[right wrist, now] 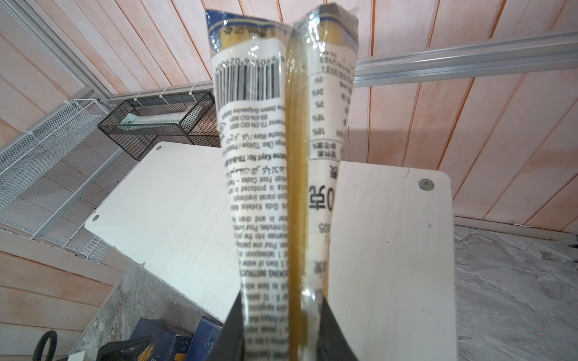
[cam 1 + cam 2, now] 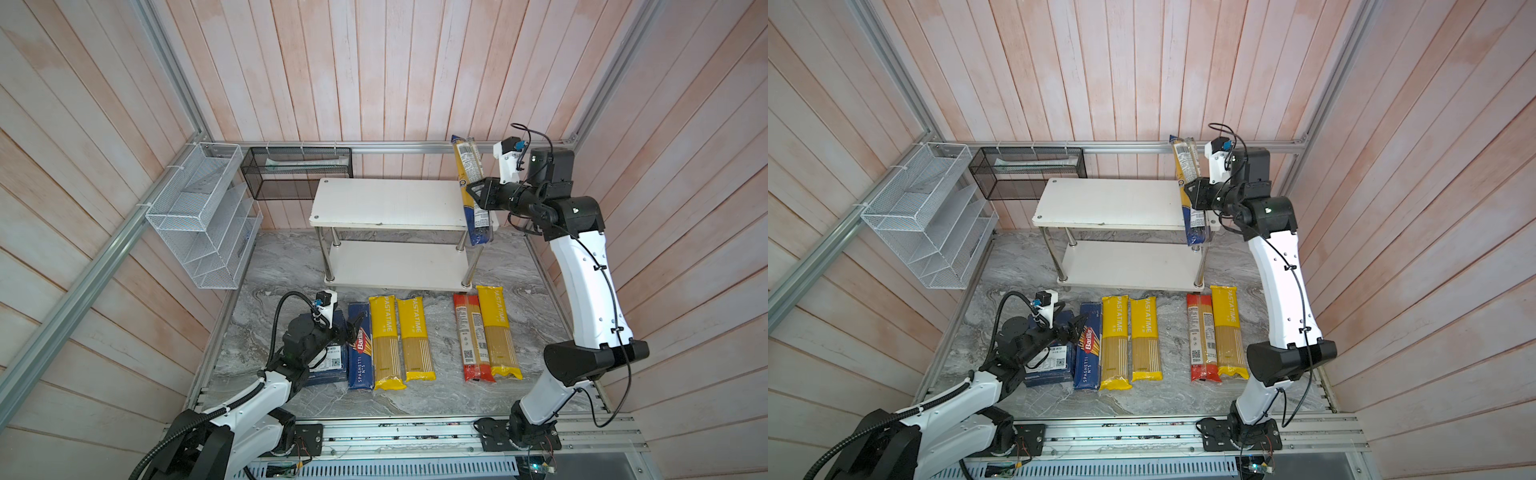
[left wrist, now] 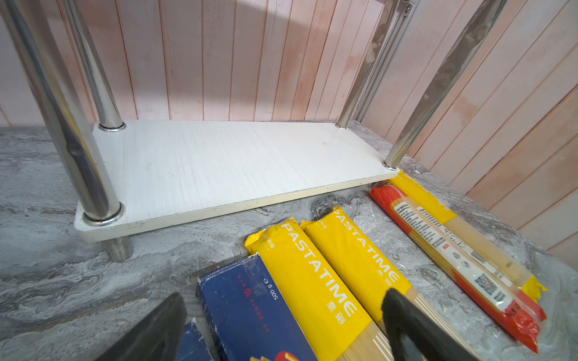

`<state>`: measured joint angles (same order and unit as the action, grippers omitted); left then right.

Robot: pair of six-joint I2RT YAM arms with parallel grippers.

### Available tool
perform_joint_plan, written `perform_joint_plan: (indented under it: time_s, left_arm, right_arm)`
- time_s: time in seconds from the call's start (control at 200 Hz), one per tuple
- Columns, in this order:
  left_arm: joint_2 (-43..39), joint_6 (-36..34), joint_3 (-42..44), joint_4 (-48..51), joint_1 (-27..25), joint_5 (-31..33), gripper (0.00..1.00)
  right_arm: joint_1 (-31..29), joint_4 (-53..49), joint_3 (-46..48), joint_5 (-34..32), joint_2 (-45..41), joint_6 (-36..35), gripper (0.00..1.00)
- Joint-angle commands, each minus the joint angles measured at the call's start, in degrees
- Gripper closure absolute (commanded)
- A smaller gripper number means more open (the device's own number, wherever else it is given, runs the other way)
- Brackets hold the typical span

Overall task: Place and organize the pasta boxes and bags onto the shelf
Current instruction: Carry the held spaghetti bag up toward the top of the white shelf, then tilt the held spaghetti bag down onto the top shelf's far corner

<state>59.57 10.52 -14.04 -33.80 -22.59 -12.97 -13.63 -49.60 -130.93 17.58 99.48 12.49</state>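
I will use my right gripper to set the dark-blue-ended bag, now held tilted above the top board, down on the top board's end [image 2: 473,208] [image 1: 362,279] farthest from the black mesh basket.
My right gripper [image 2: 473,195] [image 1: 283,300] is shut on the dark-blue-ended bag [image 2: 467,166] [image 1: 275,156], held tilted above the right end of the shelf's top board [image 2: 386,203]. My left gripper [image 2: 349,328] [image 3: 283,300] hangs open just over the narrow Barilla box [image 2: 360,353] [image 3: 250,306]. The wide box [image 2: 328,365] lies beside that one, half under the left arm. Three yellow PASTATIME bags [image 2: 386,340] [image 2: 415,336] [image 2: 496,332] and the red-ended bag [image 2: 471,336] lie in a row on the marble floor before the shelf. The lower board [image 3: 219,165] is bare.
A white wire-mesh rack [image 2: 199,216] hangs on the left wall. A black mesh basket [image 2: 297,170] is fixed to the back rail behind the shelf's left end. Panelled walls close in on three sides.
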Motion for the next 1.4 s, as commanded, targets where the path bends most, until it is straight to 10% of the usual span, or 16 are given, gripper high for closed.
perform_joint_plan:
  time_s: [0.0, 1.395]
  left_arm:
    - [-0.9, -1.2, -0.8, 0.1, -0.3, 1.0, 0.0]
    - [-2.3, -1.2, -0.6, 0.5, -0.5, 1.2, 0.0]
  right_arm:
    - [0.7, 5.7, -4.4, 2.1, 0.3, 1.2, 1.0]
    - [4.8, 15.4, 9.9, -2.6, -1.5, 7.7, 0.93]
